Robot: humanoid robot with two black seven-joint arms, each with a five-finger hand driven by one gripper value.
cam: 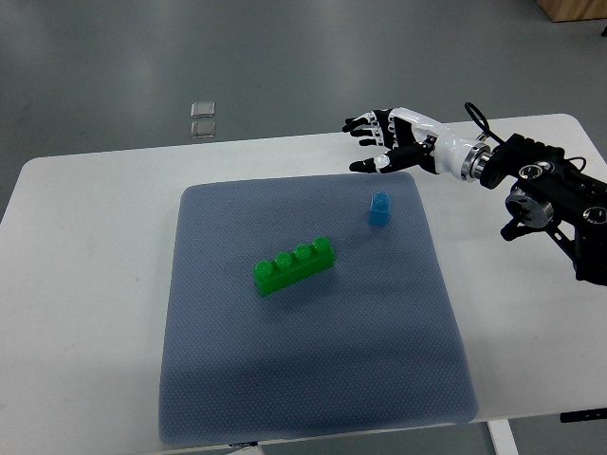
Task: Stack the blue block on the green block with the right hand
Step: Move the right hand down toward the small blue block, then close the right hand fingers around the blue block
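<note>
The blue block should go onto the green block, so my right gripper should close on the sides of the blue block (pixel 379 211).
A small blue block (pixel 379 209) stands upright on the blue-grey mat (pixel 303 370), toward its upper right. A long green block (pixel 294 266) with a row of studs lies at a slant near the mat's middle, to the lower left of the blue block. My right hand (pixel 377 139) comes in from the right edge and hovers above the mat's far edge, beyond the blue block. Its fingers are spread and hold nothing. The left arm is not in view.
The mat lies on a white table (pixel 85 284). The right arm's black forearm (pixel 555 194) stretches over the table's right side. Two small clear squares (pixel 202 118) lie on the grey floor beyond the table's far edge.
</note>
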